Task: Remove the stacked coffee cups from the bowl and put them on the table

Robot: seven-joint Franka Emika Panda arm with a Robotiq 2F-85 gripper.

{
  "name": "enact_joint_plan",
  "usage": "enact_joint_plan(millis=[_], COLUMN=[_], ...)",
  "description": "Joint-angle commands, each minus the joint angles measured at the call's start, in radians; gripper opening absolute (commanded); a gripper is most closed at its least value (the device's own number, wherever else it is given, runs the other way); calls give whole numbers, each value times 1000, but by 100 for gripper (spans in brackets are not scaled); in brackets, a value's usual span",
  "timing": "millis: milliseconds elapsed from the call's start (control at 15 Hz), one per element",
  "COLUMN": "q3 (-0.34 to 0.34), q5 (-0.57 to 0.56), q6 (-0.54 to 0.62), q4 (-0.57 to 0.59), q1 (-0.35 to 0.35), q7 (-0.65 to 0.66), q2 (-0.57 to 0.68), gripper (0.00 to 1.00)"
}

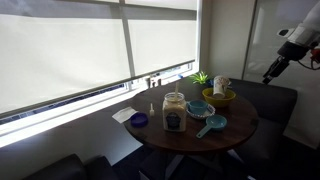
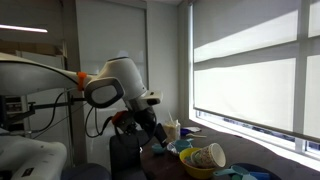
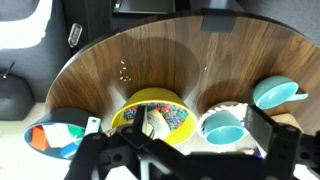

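Note:
The white stacked coffee cups sit in the yellow bowl, and next my gripper needs to move to their upper rim (image 1: 223,78) and close there.
The yellow bowl (image 1: 219,98) stands at the far edge of the round dark brown table (image 1: 230,128). The white stacked coffee cups (image 1: 221,85) stick up out of it. In the wrist view the bowl (image 3: 135,103) holds coloured beads, and the cups (image 3: 152,123) lean inside it. My gripper (image 1: 268,74) hangs in the air beside the table, above and off to the side of the bowl, apart from it. In the wrist view its fingers (image 3: 175,150) are spread wide with nothing between them. The bowl (image 2: 197,167) and cups (image 2: 210,156) also show in an exterior view.
On the table stand a labelled glass jar (image 1: 174,112), a light blue bowl (image 1: 200,109), a blue handled scoop (image 1: 212,124), a small purple dish (image 1: 139,120), a white paper (image 1: 124,114) and a small plant (image 1: 200,77). In the wrist view, a blue bowl with coloured items (image 3: 55,137) sits left of the yellow bowl.

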Motion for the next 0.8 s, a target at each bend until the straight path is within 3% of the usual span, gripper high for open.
enact_joint_plan(millis=[0,200,533,600,733], q3=[-93,-125,-151,-101,-104], q5=[83,113,222,185,211], q6=[-106,-231,-411,-339,-371], q4=[215,373,626,509,574], q1=[100,126,76,44,28], q7=[-126,-175,-130,-150,-148], q2=[157,282,539,428,507], gripper=[100,100,100,100,100])
